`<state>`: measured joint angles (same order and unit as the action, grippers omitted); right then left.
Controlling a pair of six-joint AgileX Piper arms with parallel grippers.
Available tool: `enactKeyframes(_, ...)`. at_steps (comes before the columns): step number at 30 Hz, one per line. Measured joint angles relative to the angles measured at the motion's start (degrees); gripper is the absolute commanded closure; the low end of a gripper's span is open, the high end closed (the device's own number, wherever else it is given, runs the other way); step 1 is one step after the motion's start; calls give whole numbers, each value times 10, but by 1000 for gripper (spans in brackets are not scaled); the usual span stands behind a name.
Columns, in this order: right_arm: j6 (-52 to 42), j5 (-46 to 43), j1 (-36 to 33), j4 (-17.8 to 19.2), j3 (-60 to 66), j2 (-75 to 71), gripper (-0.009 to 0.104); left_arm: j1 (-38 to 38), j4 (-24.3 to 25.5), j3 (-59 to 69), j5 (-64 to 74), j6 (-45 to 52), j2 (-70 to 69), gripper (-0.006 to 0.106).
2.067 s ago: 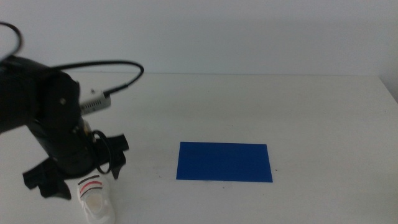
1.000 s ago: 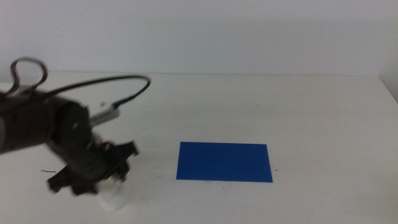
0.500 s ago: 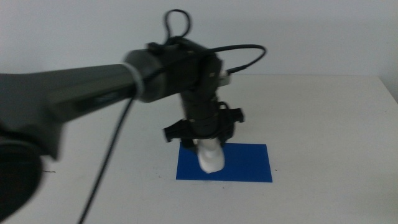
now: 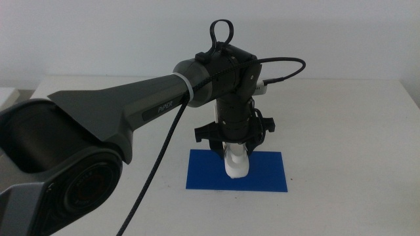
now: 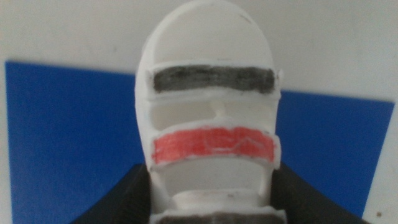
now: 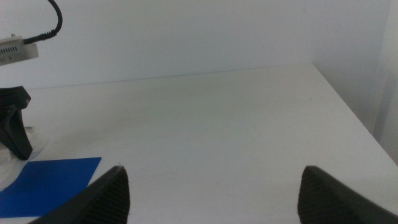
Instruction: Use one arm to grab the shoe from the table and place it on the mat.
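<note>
The robot's left gripper should put the white shoe down on the middle of the deep-blue mat (image 4: pixel 237 167) (image 5: pixel 202 163).
The large dark grey left arm (image 4: pixel 118 115) reaches from the left across the white table (image 4: pixel 341 118) to the deep-blue mat (image 4: pixel 262 177). My left gripper (image 4: pixel 234 141) is shut on the white shoe (image 4: pixel 236 164), holding it with its toe to the back and its heel to the front over the mat's middle. I cannot tell whether the toe touches the mat. In the left wrist view the shoe (image 5: pixel 211 124), with black and red straps, sits between my jaws above the mat (image 5: pixel 68 137). My right gripper (image 6: pixel 211 186) is open and empty, waiting off to the right; it does not show in the middle view.
The table edge (image 6: pixel 348 106) runs along the right side. The left arm's black cable (image 4: pixel 289 65) loops above its wrist. A corner of the mat (image 6: pixel 50 177) and part of the left gripper (image 6: pixel 15 124) show in the right wrist view.
My left gripper has closed on the shoe at the front left, lifted it and carried it right to above the mat. In the last half second it shifted slightly farther right.
</note>
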<state>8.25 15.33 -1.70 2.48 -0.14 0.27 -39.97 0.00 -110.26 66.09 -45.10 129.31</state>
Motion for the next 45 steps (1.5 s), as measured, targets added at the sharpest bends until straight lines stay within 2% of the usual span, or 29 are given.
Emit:
enactKeyframes(5, 0, 0, 0, 0, 0, 0, 16, 0, 23, 0, -28, -2, 0, 102)
enactKeyframes(9, 0, 0, 0, 0, 0, 0, 16, 0, 24, 0, -29, -70, 0, 102)
enactKeyframes(12, 0, 0, 0, 0, 0, 0, 16, 0, 22, 0, -36, -170, 0, 102)
enactKeyframes(18, 0, 0, 0, 0, 0, 0, 16, -4, 24, 0, -65, -438, 0, 102)
enactKeyframes(23, 0, 0, 0, 0, 0, 0, 16, -20, 46, 0, -23, -663, 0, 102)
enactKeyframes(25, 0, 0, 0, 0, 0, 0, 16, -24, 55, 1, -6, -718, 0, 102)
enactKeyframes(33, 0, 0, 0, 0, 0, 0, 16, -29, 70, 3, 20, -760, 0, 102)
enactKeyframes(45, 0, 0, 0, 0, 0, 0, 16, -29, 41, 3, 33, -760, 13, 102)
